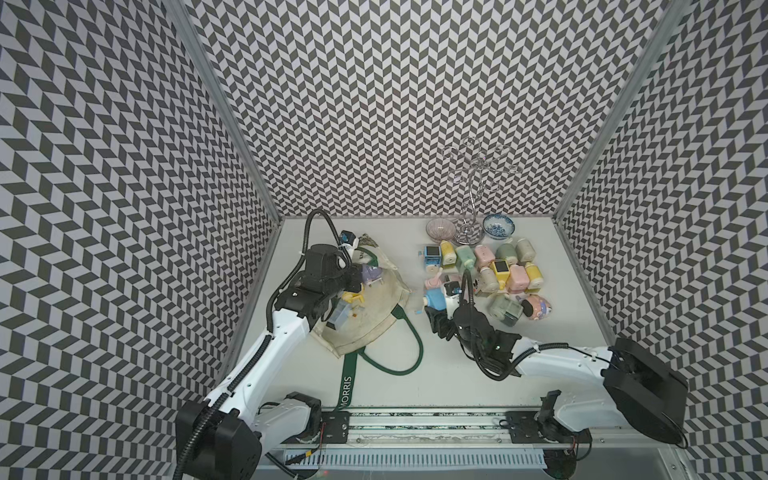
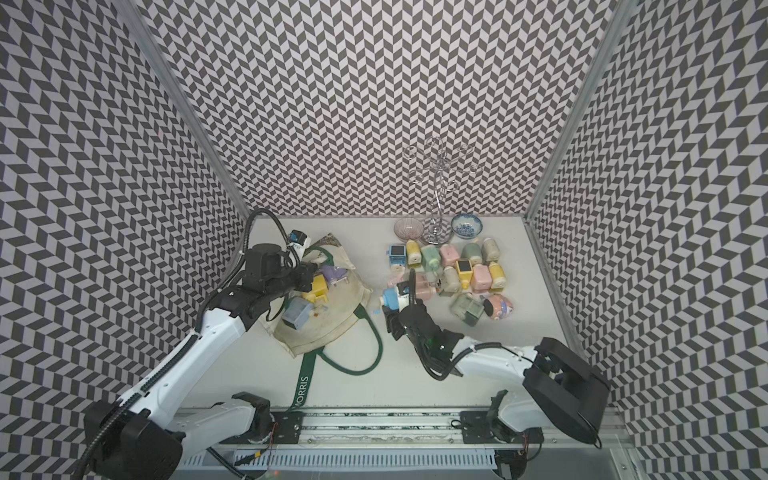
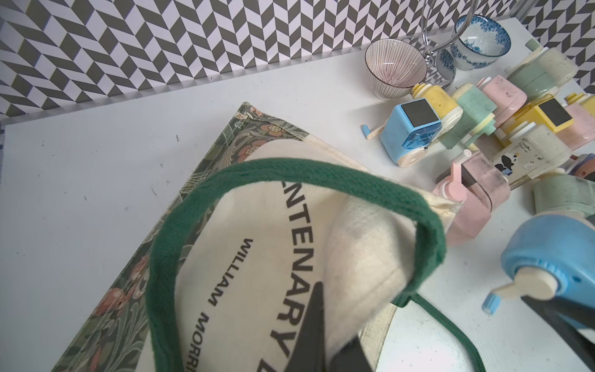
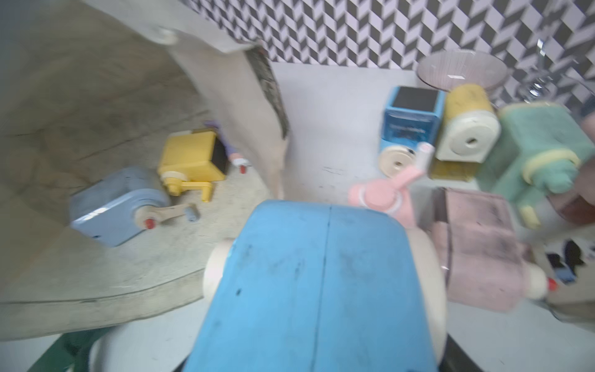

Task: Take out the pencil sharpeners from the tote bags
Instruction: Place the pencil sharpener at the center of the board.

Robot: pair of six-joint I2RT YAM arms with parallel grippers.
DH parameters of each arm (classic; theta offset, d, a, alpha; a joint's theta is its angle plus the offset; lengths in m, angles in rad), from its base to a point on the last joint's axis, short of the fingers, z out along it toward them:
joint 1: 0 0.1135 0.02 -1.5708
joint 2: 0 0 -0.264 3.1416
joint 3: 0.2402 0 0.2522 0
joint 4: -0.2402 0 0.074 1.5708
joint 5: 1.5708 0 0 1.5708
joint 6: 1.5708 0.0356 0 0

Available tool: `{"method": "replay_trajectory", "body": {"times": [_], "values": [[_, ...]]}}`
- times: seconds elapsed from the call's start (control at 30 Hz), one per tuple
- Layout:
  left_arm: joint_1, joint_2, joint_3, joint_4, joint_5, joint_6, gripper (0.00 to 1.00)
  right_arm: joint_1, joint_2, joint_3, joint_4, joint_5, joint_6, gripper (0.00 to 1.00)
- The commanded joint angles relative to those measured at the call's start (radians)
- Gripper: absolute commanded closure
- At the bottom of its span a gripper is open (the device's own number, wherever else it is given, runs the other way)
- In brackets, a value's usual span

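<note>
The blue pencil sharpener will go down from my right gripper at the heap's front edge [image 1: 481, 305], beside the grey-green sharpener.
The cream tote bag [image 1: 376, 320] [image 2: 332, 328] with dark green straps lies left of centre, its mouth held up. My left gripper [image 1: 358, 279] [image 3: 331, 341] is shut on the bag's cream rim fabric. Three pencil sharpeners lie inside: a lilac one [image 1: 371, 274], a yellow one [image 4: 193, 157] and a grey-blue one [image 4: 116, 206]. Just right of the bag, my right gripper [image 1: 437, 312] is shut on a blue pencil sharpener [image 1: 434, 299] [image 4: 322, 283] next to the heap. Its fingers are partly hidden in the right wrist view.
A heap of several pastel sharpeners [image 1: 494, 268] covers the table's right half. Behind it stand a striped bowl [image 1: 441, 230], a blue-patterned bowl [image 1: 498, 226] and a wire stand [image 1: 469, 232]. A green strap [image 1: 409, 353] trails toward the front edge.
</note>
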Motion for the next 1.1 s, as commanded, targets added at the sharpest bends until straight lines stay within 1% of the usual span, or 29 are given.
{"method": "replay_trajectory", "body": {"times": [0.0, 0.1, 0.23, 0.43, 0.67, 0.83, 1.0, 1.07], "values": [[-0.005, -0.008, 0.005, 0.010, 0.001, 0.007, 1.00, -0.027, -0.039, -0.032, 0.002, -0.001, 0.069, 0.41], [-0.005, -0.014, 0.001, 0.012, 0.001, 0.007, 1.00, -0.059, -0.039, -0.034, -0.041, 0.015, 0.073, 0.41], [-0.007, -0.015, 0.002, 0.011, 0.001, 0.009, 1.00, -0.132, -0.039, -0.053, -0.064, -0.032, 0.114, 0.41], [-0.007, -0.015, 0.000, 0.013, 0.000, 0.009, 1.00, -0.182, -0.060, -0.109, -0.076, -0.010, 0.175, 0.41], [-0.006, -0.011, 0.000, 0.011, 0.004, 0.009, 1.00, -0.268, -0.056, -0.131, -0.081, -0.039, 0.177, 0.40], [-0.007, -0.015, 0.001, 0.011, 0.005, 0.009, 1.00, -0.317, 0.007, -0.122, -0.080, -0.058, 0.177, 0.40], [-0.011, -0.014, -0.001, 0.010, 0.005, 0.009, 1.00, -0.341, 0.054, -0.113, -0.089, 0.002, 0.210, 0.37], [-0.012, -0.015, 0.000, 0.009, 0.004, 0.010, 1.00, -0.360, 0.065, -0.114, -0.080, 0.002, 0.225, 0.37]]}}
